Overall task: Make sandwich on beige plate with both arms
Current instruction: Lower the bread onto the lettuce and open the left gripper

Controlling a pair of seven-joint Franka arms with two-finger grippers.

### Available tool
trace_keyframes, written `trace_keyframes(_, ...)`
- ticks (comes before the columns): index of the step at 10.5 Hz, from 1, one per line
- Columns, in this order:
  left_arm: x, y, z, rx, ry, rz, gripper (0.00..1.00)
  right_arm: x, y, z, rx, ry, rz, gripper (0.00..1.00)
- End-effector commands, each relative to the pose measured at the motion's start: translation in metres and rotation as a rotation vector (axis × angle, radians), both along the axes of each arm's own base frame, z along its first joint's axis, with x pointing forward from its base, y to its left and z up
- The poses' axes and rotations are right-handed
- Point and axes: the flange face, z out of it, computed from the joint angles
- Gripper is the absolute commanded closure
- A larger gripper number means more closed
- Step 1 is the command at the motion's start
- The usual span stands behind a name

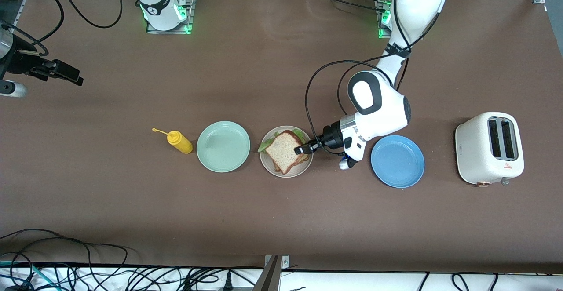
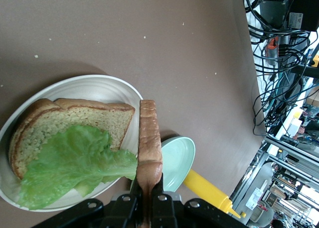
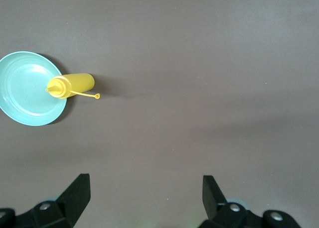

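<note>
The robot's left gripper should release the second toast slice on top of the lettuce leaf (image 1: 288, 155) (image 2: 74, 146), so that it covers the lower slice.
The beige plate (image 1: 269, 165) lies between a mint-green and a blue plate. On it sit a brown toast slice (image 2: 70, 121) and a ruffled lettuce leaf (image 2: 75, 161). My left gripper (image 1: 303, 149) is shut on one edge of the second toast slice (image 1: 283, 150) and holds it over the lettuce and the lower slice. In the left wrist view this held slice (image 2: 148, 133) shows edge-on, running out from the left gripper (image 2: 149, 188). My right gripper (image 1: 72, 74) waits in the air over the right arm's end of the table, open and empty, as the right wrist view shows of the right gripper (image 3: 144, 188).
A mint-green plate (image 1: 223, 146) lies beside the beige plate toward the right arm's end, with a yellow squeeze bottle (image 1: 180, 142) standing beside it. A blue plate (image 1: 398, 161) and a white toaster (image 1: 489, 148) stand toward the left arm's end.
</note>
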Motion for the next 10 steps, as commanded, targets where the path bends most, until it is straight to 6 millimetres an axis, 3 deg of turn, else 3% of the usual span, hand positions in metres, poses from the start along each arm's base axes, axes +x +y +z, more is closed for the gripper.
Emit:
trace_keyframes(1, -0.002, -0.002, -0.008, -0.008, -0.019, 0.019, 1.0, 0.002, 0.001, 0.005, 0.016, -0.002, -0.014, 0.0)
trace_keyframes(6, -0.011, -0.008, -0.036, -0.032, -0.058, -0.005, 1.0, 0.002, 0.001, 0.005, 0.016, -0.001, -0.014, 0.0)
trace_keyframes(10, -0.01, -0.002, -0.045, -0.014, -0.081, -0.029, 1.0, 0.002, 0.001, 0.005, 0.016, -0.001, -0.014, 0.0)
